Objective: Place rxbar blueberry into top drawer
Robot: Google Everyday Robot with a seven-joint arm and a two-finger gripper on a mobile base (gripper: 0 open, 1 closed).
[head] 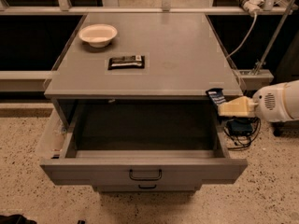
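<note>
Next, my gripper lets go of the rxbar blueberry on the bottom of the top drawer, near the drawer's side [190,149] by the cables.
The rxbar blueberry [215,96], a dark blue wrapper with white stripes, is held at the right front corner of the cabinet top, above the right end of the open drawer. My gripper [223,106] comes in from the right on a white arm and is shut on the bar with its cream-coloured fingers [236,107]. The top drawer [145,170] is pulled fully out, grey with a dark curved handle on its front panel; its inside shows nothing in it.
A white bowl [98,34] sits at the back left of the grey cabinet top [177,55]. A black-wrapped bar with a white label [125,61] lies in front of it. A lower drawer front [147,187] shows beneath. Cables [240,129] hang at the right.
</note>
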